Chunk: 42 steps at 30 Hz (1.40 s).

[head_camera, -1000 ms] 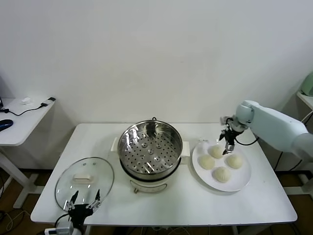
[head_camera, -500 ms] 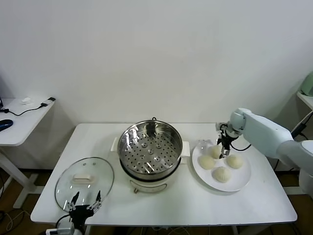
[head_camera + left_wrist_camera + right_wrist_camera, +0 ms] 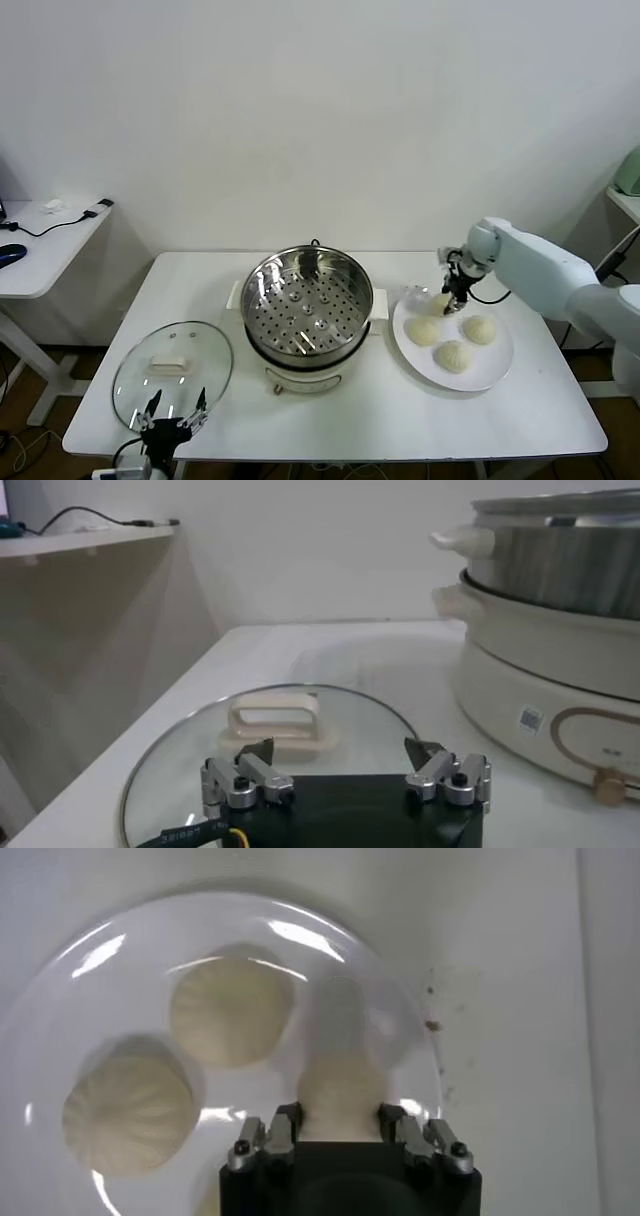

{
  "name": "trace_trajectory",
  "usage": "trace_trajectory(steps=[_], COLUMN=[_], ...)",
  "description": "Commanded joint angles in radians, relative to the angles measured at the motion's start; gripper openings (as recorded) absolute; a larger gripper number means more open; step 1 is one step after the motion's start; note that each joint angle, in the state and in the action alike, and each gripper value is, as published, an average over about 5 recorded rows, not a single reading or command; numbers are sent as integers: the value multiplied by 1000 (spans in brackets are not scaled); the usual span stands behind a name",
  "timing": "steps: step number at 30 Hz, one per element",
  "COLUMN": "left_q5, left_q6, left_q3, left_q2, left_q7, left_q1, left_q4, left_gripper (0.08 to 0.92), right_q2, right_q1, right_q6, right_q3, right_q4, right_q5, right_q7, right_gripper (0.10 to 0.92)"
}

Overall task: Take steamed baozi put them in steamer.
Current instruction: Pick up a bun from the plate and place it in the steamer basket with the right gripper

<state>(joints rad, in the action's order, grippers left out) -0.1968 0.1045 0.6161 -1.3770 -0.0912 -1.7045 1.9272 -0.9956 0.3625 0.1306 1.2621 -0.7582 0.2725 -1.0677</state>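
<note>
Next, my right gripper lets go of the baozi on the far part of the steel basket's bottom [image 3: 311,280], close to the basket's side. The baozi is now at the white plate.
Four pale baozi lie on a white plate [image 3: 497,372] to the right of the steamer [image 3: 305,300], whose steel basket is empty. My right gripper [image 3: 452,302] is down at the far bun [image 3: 438,303]. In the right wrist view the gripper [image 3: 340,1116] is shut on this baozi [image 3: 340,1088], with a finger touching each side. Three other buns [image 3: 232,1013] [image 3: 128,1113] lie in front of it on the plate [image 3: 60,978]. My left gripper [image 3: 172,410] waits open over the table's front left edge, and it also shows in the left wrist view [image 3: 345,755].
A round glass lid [image 3: 172,365] with a cream handle [image 3: 283,723] lies flat at the front left, just ahead of the left gripper. The pot base [image 3: 540,680] stands right of it. A side table [image 3: 40,250] is at the far left.
My right gripper has moved left and down from between the buns to the far bun, and now grips it. The left arm has not moved.
</note>
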Motion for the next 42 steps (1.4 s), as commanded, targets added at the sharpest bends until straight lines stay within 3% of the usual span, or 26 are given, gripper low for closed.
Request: trace_trajectory(steps=[1,10,15,20,25,32,42], left_q5=[1,2,6,10,14,21,30], left_q6=[-1,10,13,15,13,13,11], left_q3=[-2,-14,-17,-12,-10,-11,-13], left_q2=[1,1,-4,-13,-20,-28,-34], left_q7=[-1,0,0,-1,-4,-8,-20], left_q1=[-3,-1,0,-3,-7,-6,1], left_q4=[16,40,46,54,57,52,38], left_gripper=[823,823,823,823,823,823,823], right_q2=[5,-204,-317,-368,-392,-442,-527], right_q1=[477,737,654,476,311,148,67], right_q6=[-60,-246,-408,-639,-718,-764,-818], right_q3=[321,366,361,328,266,166,114], right_q4=[-275,-595,-670,-507,-323,-107,75], right_q5=[247,340,186,-101,-261,-406,-442], right_q7=[-41,-54,-11,26,71,120,147], right_gripper=[559,560,560,560,560,560,560])
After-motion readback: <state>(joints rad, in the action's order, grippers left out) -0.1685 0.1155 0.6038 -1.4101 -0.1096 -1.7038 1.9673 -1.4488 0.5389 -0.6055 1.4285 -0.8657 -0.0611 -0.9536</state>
